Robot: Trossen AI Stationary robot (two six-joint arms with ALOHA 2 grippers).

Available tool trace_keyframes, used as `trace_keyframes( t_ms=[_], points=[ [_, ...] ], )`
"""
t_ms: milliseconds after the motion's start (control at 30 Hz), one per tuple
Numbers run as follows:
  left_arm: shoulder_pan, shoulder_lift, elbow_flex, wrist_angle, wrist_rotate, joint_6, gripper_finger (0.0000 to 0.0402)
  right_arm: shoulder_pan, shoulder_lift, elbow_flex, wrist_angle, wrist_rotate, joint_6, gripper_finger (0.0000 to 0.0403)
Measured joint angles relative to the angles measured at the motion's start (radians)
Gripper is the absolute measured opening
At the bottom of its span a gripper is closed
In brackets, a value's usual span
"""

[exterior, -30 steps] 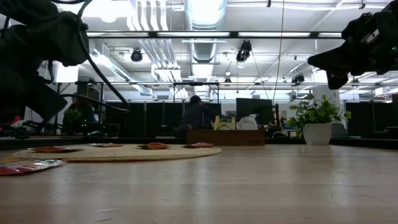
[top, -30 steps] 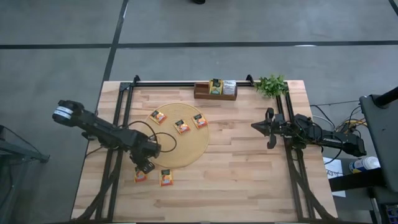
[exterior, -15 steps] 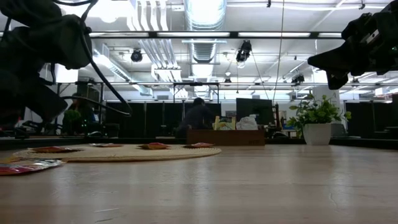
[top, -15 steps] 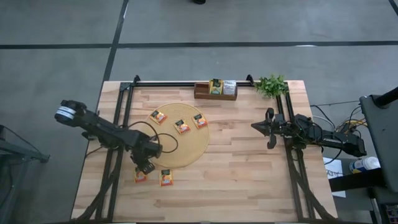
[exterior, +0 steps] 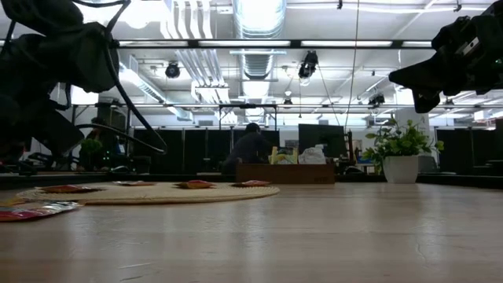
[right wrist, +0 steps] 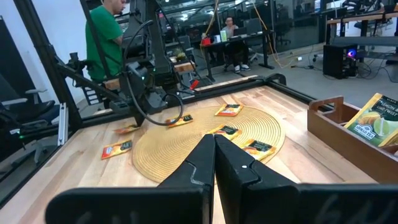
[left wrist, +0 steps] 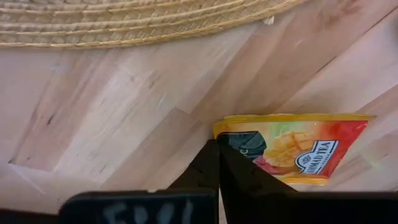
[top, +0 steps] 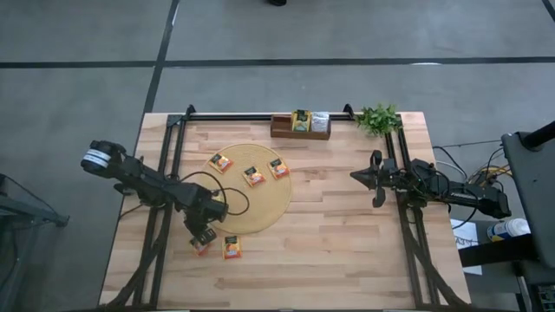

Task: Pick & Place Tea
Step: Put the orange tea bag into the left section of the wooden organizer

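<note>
My left gripper will push the orange sachet along the table to the round mat's near rim (top: 216, 225) (left wrist: 146, 31) with closed fingers, close to the second sachet.
An orange tea sachet (top: 197, 246) hangs over the wood just off the round mat's (top: 260, 204) near-left rim. It shows in the left wrist view (left wrist: 292, 149). My left gripper (top: 204, 234) is shut and points down over it, with its tips (left wrist: 217, 144) at the sachet's edge. A second orange sachet (top: 232, 248) lies beside it. Four more (top: 254, 176) lie on the mat. My right gripper (top: 354, 176) is shut and empty, held above the table's right side. My left gripper's shut fingertips stand at the sachet's edge (left wrist: 225, 138), coming from above. They hold it. The sachet is held tilted, off the table.
A brown wooden tray (top: 286, 132) holding a few sachets stands at the far edge, with a small potted plant (top: 378, 119) to its right. Black frame rails (top: 169, 165) run along the table's left, right and far sides. Bare wood lies between the mat and my right gripper.
My left gripper has moved a little toward the table's near edge, and now partly covers the orange sachet beside the mat. The sachet at my left gripper has shifted and turned with it; the other sachets have stayed where they were.
</note>
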Motion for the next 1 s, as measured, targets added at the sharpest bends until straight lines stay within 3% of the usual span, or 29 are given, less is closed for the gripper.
trace_keyframes(
  t_ms=[167,567,833,1000],
  points=[
    [0.000,-0.039,0.049,-0.051,-0.018,-0.012,0.0001,0.000,0.000,0.000,0.000,0.000,0.000,0.0009],
    [0.004,-0.104,0.294,-0.208,-0.268,-0.050,0.0000,0.000,0.000,0.000,0.000,0.000,0.000,0.0009],
    [0.038,-0.104,0.441,-0.367,-0.350,0.027,0.0000,0.000,0.000,0.000,0.000,0.000,0.000,0.0009],
    [0.114,-0.105,0.522,-0.411,-0.385,0.115,0.0000,0.000,0.000,0.000,0.000,0.000,0.000,0.0009]
  ],
)
